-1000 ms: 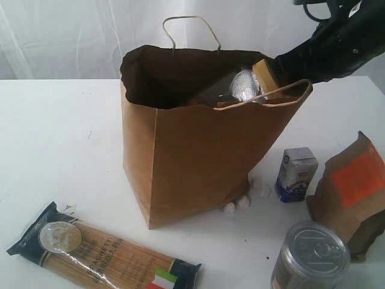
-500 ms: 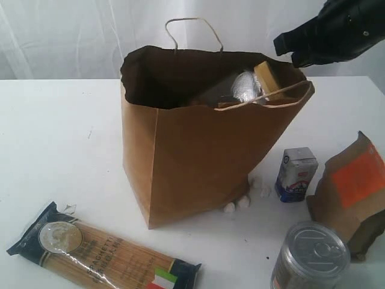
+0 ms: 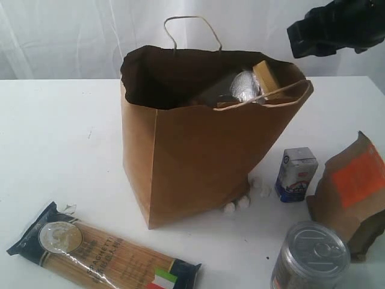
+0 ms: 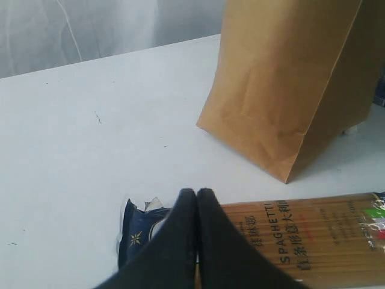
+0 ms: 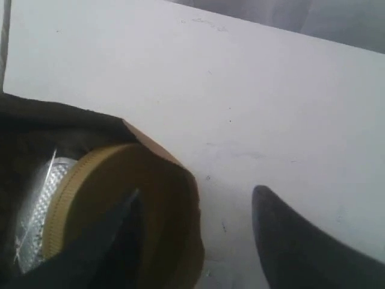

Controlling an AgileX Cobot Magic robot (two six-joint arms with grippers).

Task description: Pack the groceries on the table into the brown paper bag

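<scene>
My right gripper will pinch the bag's rim (image 3: 302,73) and pull it up to settle the gold-lidded jar, because the jar sits high against the bag's slumped side.
The brown paper bag (image 3: 198,150) stands upright in the middle of the table (image 3: 54,138). Inside it, at the right rim, lies a gold-lidded clear jar (image 3: 264,77). My right gripper (image 3: 299,35) hangs above and right of the bag's rim, open and empty; in the right wrist view its jaws (image 5: 195,201) stand apart over the jar's lid (image 5: 90,198). The spaghetti pack (image 3: 102,256) lies front left, and my left gripper (image 4: 197,194) is shut just above its dark end (image 4: 135,232). A tin can (image 3: 310,256), a white-blue carton (image 3: 296,173) and a brown pouch (image 3: 352,186) stand at the right.
A few small white lumps (image 3: 240,203) lie at the bag's front right corner. The bag's cord handles (image 3: 191,24) stick up at the back and sag across the front rim. A white curtain (image 3: 72,30) hangs behind the table.
My right gripper has lifted out of the bag's mouth, moved up and to the right, and opened. The jar stays in the bag. The left side shows no change.
</scene>
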